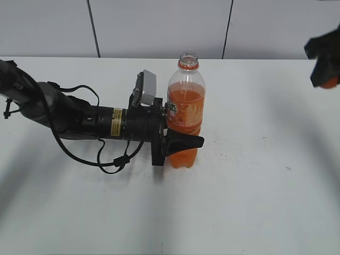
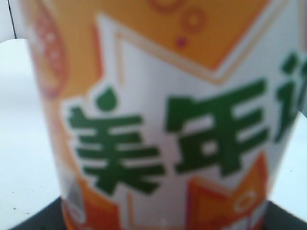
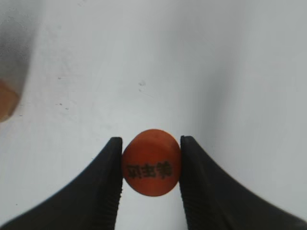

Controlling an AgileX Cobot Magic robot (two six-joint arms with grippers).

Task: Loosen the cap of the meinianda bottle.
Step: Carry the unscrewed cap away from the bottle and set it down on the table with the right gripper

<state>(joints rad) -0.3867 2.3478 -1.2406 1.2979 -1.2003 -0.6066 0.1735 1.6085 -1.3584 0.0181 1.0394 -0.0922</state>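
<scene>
I will let go of the orange cap with my right gripper on the white table point(image 1: 300, 172) point(image 3: 159, 96), beside the small dark speck.
The meinianda bottle point(image 1: 185, 111) stands upright on the white table, its mouth open with no cap on it. My left gripper point(image 1: 178, 135) is shut on the bottle's waist from the left. The bottle's label point(image 2: 163, 124) fills the left wrist view, blurred and very close. My right gripper point(image 3: 151, 165) is shut on the orange cap point(image 3: 151, 162), held between both fingers above the table. In the exterior view the right gripper point(image 1: 325, 74) sits at the far right edge, blurred, with a bit of orange showing at its tip.
The white table point(image 1: 255, 175) spreads all around the bottle. The left arm with its cables point(image 1: 79, 119) lies across the left half. A grey panelled wall point(image 1: 159, 26) stands behind. A blurred orange shape point(image 3: 7, 100) shows at the left edge of the right wrist view.
</scene>
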